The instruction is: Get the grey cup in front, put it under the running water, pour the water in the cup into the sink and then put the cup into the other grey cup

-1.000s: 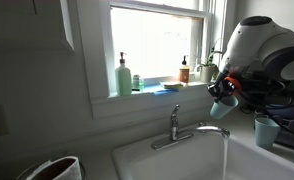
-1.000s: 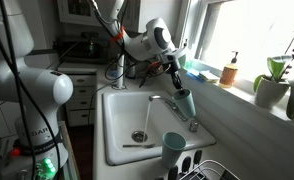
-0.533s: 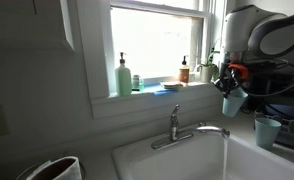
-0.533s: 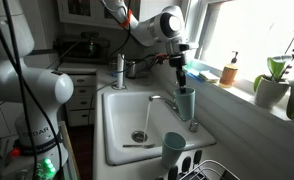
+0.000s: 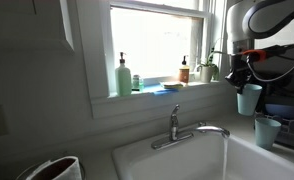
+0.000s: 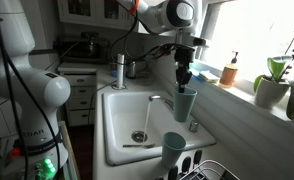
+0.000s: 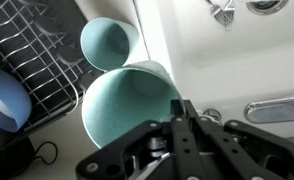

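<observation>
Next, my gripper lets go of the held cup inside the other pale teal cup point(image 5: 268, 122) point(image 7: 106, 44), which stands between the sink and the dish rack.
My gripper point(image 6: 183, 78) is shut on the rim of a grey-teal cup point(image 6: 185, 103) and holds it upright in the air above the sink's right side. The held cup shows in an exterior view point(image 5: 249, 99) and fills the wrist view point(image 7: 127, 105), where my jaws point(image 7: 177, 112) pinch its rim. The other grey cup point(image 6: 174, 148) stands on the counter by the sink's near corner; it also shows in an exterior view point(image 5: 267, 131) and in the wrist view point(image 7: 109, 42). Water point(image 6: 145, 118) runs from the faucet point(image 5: 192, 130) into the white sink point(image 6: 122, 128).
A dish rack point(image 7: 32, 60) with a blue bowl point(image 7: 5, 97) lies next to the other cup. Soap bottles point(image 5: 123, 76) and a plant point(image 6: 272, 80) stand on the windowsill. The base of my own arm point(image 6: 27, 90) stands at the left.
My gripper has carried the cup away from the faucet towards the other cup, and turned it from tilted to upright.
</observation>
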### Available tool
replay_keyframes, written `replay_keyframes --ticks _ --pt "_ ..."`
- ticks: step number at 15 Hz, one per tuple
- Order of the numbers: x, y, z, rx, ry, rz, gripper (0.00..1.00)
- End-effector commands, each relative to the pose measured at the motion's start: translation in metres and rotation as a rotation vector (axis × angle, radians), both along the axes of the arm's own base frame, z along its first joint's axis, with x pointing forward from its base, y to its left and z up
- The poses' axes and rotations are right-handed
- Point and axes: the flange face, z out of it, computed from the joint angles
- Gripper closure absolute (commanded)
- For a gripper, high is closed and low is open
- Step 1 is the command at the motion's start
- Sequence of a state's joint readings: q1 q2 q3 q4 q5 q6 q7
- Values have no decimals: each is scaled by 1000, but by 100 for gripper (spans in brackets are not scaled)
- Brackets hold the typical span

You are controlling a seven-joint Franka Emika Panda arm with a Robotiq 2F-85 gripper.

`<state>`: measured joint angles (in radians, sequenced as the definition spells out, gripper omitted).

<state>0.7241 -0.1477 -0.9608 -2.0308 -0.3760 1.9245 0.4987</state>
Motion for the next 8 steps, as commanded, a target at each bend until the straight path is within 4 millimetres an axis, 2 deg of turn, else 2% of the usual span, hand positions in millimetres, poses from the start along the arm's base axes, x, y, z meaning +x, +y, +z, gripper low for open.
replay_keyframes --ticks 1,5,8 --pt "-6 -20 18 35 71 77 99" --pt "-19 -50 35 39 95 141 99" --pt "-33 -65 32 62 150 175 99"
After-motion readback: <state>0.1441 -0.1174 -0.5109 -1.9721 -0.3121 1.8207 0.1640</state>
